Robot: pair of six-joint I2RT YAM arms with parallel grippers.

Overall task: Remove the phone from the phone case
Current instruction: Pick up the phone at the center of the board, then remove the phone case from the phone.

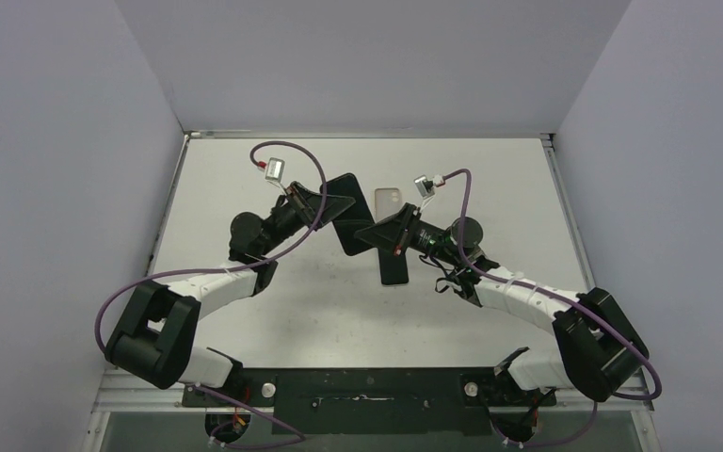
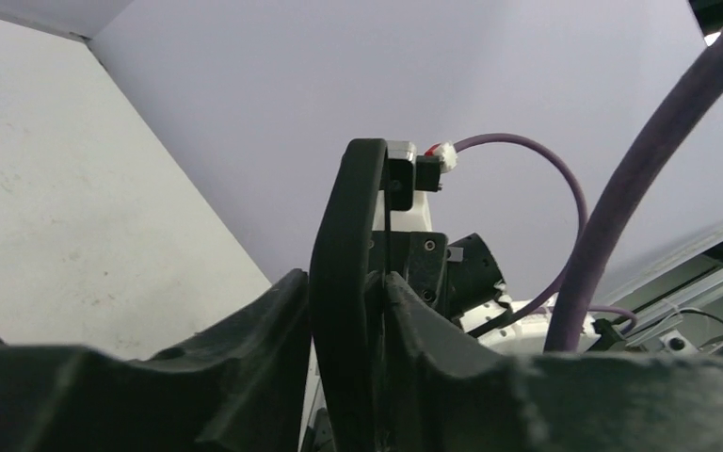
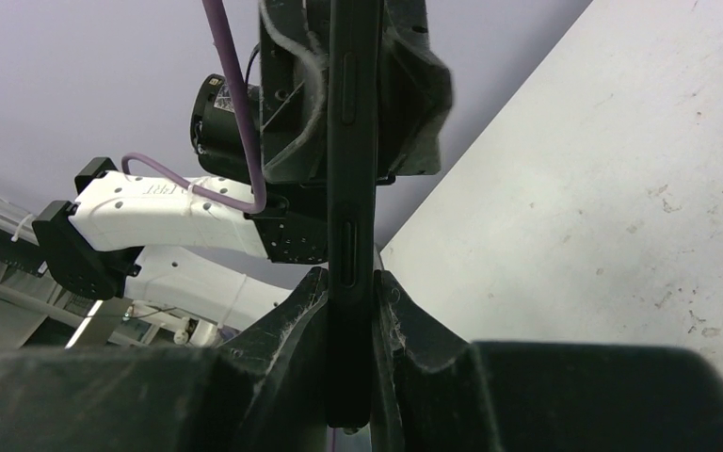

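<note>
I will back my right gripper off, as it pinches the phone case's buttoned side across both faces, and take the phone case's near corner point(image 3: 348, 414) before freeing the phone.
A black phone case point(image 1: 350, 215) hangs above the table between both arms. My left gripper point(image 1: 339, 202) is shut on its far end; in the left wrist view point(image 2: 344, 280) the case's curved edge point(image 2: 348, 207) stands between the jaws. My right gripper point(image 1: 369, 232) is shut on its near end; in the right wrist view point(image 3: 350, 276) the case edge with side buttons point(image 3: 351, 141) runs up to the left gripper. A pale, phone-like slab point(image 1: 388, 200) lies flat on the table behind them. I cannot tell whether a phone sits inside the case.
A black rectangular piece point(image 1: 394, 269) shows just below my right gripper; I cannot tell whether it belongs to the case. The white table point(image 1: 499, 188) is closed in by grey walls at the back and both sides. Purple cables loop over both wrists.
</note>
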